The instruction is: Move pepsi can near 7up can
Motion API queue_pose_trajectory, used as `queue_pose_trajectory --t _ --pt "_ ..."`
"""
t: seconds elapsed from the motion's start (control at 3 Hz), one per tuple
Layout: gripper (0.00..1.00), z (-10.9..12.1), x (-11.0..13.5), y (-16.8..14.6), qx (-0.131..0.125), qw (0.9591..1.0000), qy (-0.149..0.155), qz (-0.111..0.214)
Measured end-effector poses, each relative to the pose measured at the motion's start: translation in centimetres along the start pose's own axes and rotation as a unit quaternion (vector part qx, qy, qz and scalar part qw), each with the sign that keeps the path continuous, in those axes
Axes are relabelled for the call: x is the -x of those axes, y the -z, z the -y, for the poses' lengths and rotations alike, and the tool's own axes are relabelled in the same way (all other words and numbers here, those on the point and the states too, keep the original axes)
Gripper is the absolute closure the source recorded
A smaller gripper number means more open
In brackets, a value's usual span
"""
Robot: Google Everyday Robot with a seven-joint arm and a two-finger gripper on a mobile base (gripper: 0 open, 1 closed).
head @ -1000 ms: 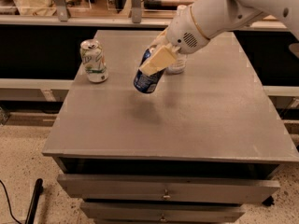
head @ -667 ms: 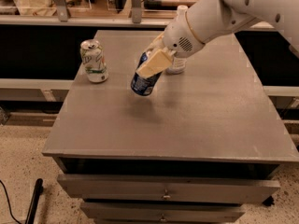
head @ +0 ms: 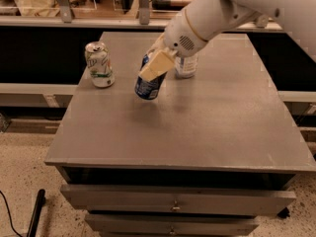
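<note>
The pepsi can, now hanging tilted above the table top, will be let go by my gripper on the table (head: 128, 88), next to the 7up can, on the side that faces the bottle.
The dark blue pepsi can (head: 147, 86) hangs tilted in the air above the grey table top (head: 197, 127), its bottom end pointing down and left. My gripper (head: 155, 65) is shut on it from above, with one cream-coloured finger (head: 157, 65) lying across the can's side. The white and green 7up can (head: 99, 64) stands upright near the table's left edge, a short way to the left of the held can. The white arm reaches in from the upper right.
A clear plastic bottle (head: 186, 66) stands behind the gripper, partly hidden by the wrist. The table has drawers (head: 173, 202) below its front edge. A counter ledge (head: 74, 21) runs along the back. A dark pole (head: 35, 215) lies on the floor at lower left.
The gripper has carried the pepsi can a little to the left, closer to the 7up can. The 7up can and the bottle have not moved.
</note>
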State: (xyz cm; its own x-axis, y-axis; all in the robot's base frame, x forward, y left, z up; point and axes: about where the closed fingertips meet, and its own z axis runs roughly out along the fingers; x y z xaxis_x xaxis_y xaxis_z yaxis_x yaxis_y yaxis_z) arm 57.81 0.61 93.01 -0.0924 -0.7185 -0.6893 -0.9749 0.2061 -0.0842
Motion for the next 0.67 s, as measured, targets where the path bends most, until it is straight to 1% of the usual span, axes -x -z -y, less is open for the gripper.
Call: queue_pose_trajectory --t 0.33,0.67 --pt "1.0 1.3 0.9 -1.2 -0.006 0.9984 0.016 -0.055" --pt "1.0 2.8 1.7 -2.3 -0.015 0.9967 0.027 -0.076"
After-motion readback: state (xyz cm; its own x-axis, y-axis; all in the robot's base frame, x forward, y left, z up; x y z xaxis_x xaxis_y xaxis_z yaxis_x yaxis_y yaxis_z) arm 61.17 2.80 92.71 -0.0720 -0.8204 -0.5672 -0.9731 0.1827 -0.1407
